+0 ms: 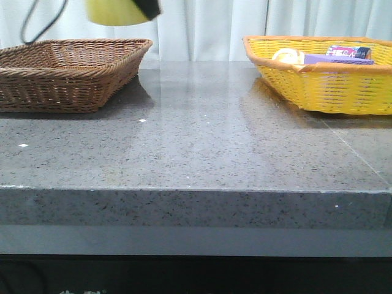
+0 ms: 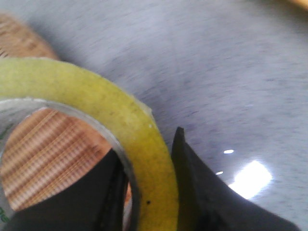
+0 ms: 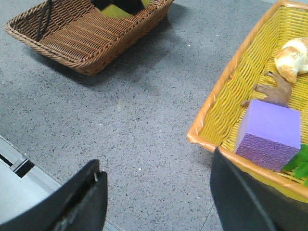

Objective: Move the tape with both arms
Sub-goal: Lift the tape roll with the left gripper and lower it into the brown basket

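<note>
Next, my left gripper lets go of the yellow tape inside the brown basket (image 1: pixel 62 59), just behind the basket's front rim.
The yellow tape (image 1: pixel 116 11) hangs at the top edge of the front view, above the right rim of the brown basket (image 1: pixel 67 73). My left gripper (image 1: pixel 149 7) is shut on it, only a black tip showing there. In the left wrist view the tape's wall (image 2: pixel 120 125) sits clamped between my two dark fingers (image 2: pixel 202 192), one inside the white core. My right gripper (image 3: pixel 156 192) is open and empty above the grey table (image 3: pixel 134 120), beside the yellow basket (image 3: pixel 226 96). The tape also shows in the right wrist view (image 3: pixel 113 9) over the brown basket (image 3: pixel 91 33).
The yellow basket (image 1: pixel 324 79) at the right holds a purple box (image 3: pixel 269 132), a bread roll (image 3: pixel 293 57), a brownish item (image 3: pixel 276 89) and something green. A black cable (image 1: pixel 37 24) hangs at the upper left. White curtain behind.
</note>
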You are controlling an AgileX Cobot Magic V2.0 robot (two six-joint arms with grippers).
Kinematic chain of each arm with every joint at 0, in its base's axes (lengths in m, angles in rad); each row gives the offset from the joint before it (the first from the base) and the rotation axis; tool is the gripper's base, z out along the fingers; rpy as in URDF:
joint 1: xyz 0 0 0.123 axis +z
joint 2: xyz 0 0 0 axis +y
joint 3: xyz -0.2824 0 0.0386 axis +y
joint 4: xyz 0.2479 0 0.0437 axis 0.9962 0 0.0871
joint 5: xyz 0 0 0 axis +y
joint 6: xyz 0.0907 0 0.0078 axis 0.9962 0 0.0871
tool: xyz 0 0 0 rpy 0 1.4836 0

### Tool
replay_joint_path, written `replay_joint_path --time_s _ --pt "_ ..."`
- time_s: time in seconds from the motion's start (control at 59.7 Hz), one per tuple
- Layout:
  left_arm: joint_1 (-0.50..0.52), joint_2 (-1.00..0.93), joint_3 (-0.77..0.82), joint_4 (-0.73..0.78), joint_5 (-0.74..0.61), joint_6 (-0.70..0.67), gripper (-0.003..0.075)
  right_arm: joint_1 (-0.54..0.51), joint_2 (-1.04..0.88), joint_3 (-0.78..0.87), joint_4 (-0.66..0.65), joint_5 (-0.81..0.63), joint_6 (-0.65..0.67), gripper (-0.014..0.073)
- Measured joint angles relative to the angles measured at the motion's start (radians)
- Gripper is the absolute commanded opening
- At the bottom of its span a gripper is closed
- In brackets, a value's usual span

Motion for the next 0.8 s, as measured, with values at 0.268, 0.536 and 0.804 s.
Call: replay_joint_path --time_s 0.268,0.536,0.804 --pt "0.136 0.0 0.007 0.012 0.002 -0.061 0.0126 0.0 0.0 0.0 0.0 0.0 0.0 0.0486" --pt "0.182 0.0 0.096 0.012 -0.006 -0.063 0.0126 0.0 0.0 0.0 0.0 0.0 0.0 0.0486" --pt "0.184 0.01 0.163 0.0 -0.087 -0.082 0.0147 0.0 0.0 0.0 0.0 0.0 0.0 0.0486"
